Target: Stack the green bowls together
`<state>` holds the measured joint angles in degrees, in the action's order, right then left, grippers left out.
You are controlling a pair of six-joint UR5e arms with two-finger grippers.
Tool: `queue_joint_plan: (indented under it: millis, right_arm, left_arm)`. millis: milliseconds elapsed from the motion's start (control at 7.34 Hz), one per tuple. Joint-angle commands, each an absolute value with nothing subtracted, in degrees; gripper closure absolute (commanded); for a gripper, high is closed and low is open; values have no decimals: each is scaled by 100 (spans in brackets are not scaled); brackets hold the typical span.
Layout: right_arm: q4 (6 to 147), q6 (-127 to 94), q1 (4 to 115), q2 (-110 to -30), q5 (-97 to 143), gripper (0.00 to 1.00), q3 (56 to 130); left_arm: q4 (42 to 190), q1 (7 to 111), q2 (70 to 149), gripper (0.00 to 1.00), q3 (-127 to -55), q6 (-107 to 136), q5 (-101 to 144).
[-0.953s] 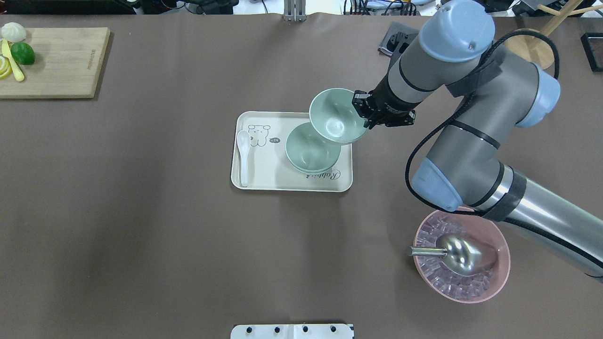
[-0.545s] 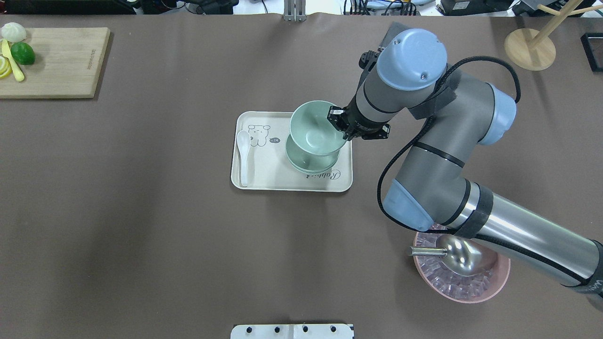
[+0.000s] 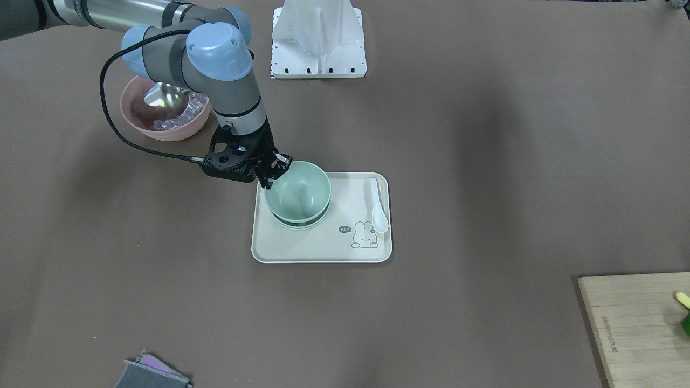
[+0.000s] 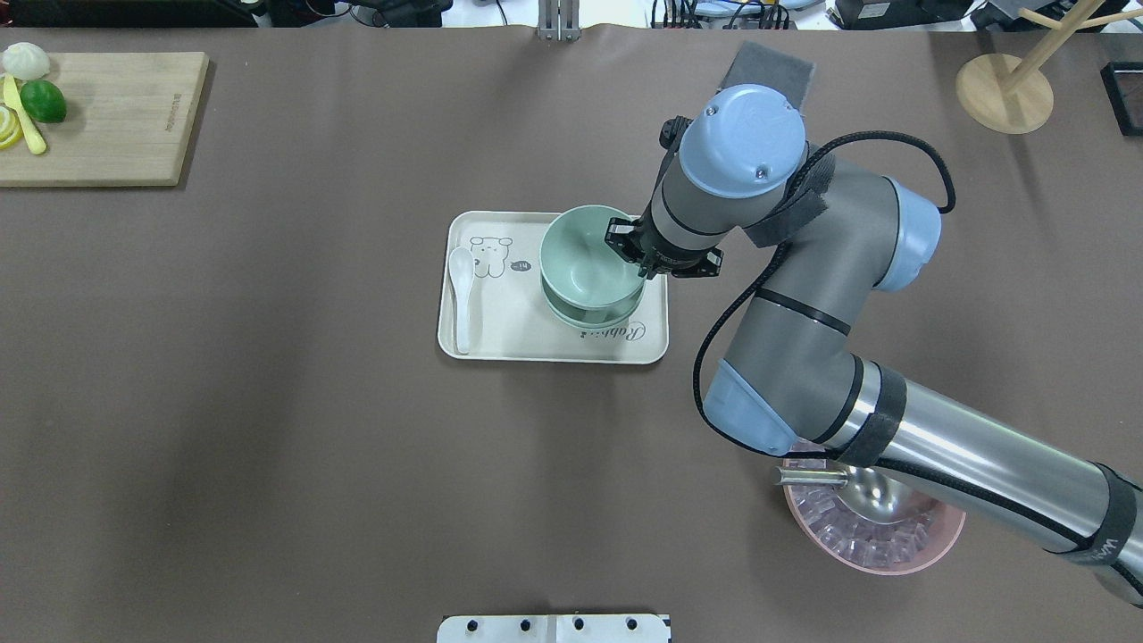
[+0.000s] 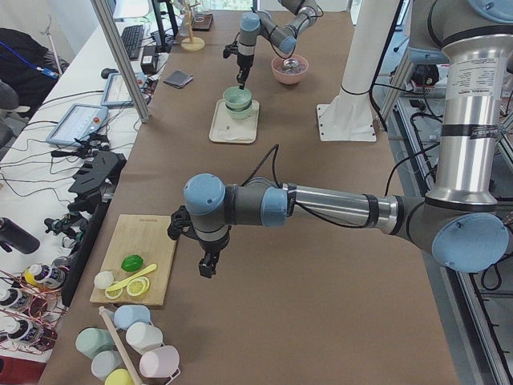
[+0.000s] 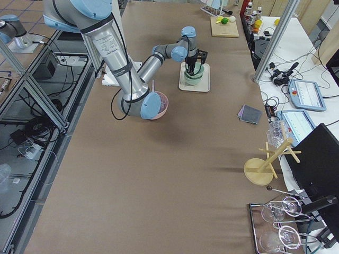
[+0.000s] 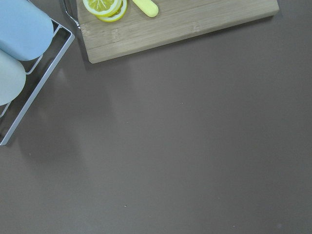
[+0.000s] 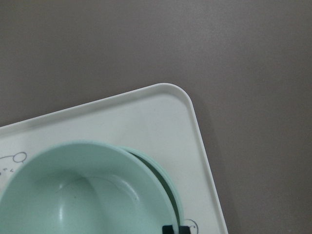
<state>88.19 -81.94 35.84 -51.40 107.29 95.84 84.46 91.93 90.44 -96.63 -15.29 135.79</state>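
Note:
Next, my right gripper sets the pale green bowl down inside the stack of green bowls on the cream tray (image 3: 300, 196) (image 8: 93, 217).
My right gripper (image 4: 636, 254) is shut on the right rim of a pale green bowl (image 4: 582, 259). It holds the bowl upright, low over the stack of green bowls (image 4: 594, 314) on the cream tray (image 4: 554, 346). The held bowl (image 3: 299, 189) sits nearly nested in the stack (image 3: 296, 223), with a dark gap under it; I cannot tell if they touch. The right wrist view shows the held bowl (image 8: 83, 195), a lower rim (image 8: 165, 180) beside it and the tray (image 8: 161, 112). My left gripper (image 5: 207, 269) hangs by the cutting board at the far end; I cannot tell if it is open.
A white spoon (image 4: 462, 295) lies on the tray's left side. A pink bowl (image 4: 929, 546) with ice and a metal scoop stands under my right forearm. A cutting board (image 4: 107, 121) with lime is at the back left. A wooden stand (image 4: 1005, 89) is at the back right.
My right arm has carried the green bowl left and down, from beyond the stack's back right edge to right over the stack.

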Motion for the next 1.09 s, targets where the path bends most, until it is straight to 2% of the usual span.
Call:
queue_joint_plan:
  millis: [0,953]
  right_arm:
    - [8816,-8191,3507,-5141,10696,100,9527]
    - [8780,-8139,3472,-5124,10670,100,9378]
  left_arm:
    - [8446,9193,9044,2,-9633,-1529,13570]
    - [8437,9185,9053,2,-9633,-1521,13579]
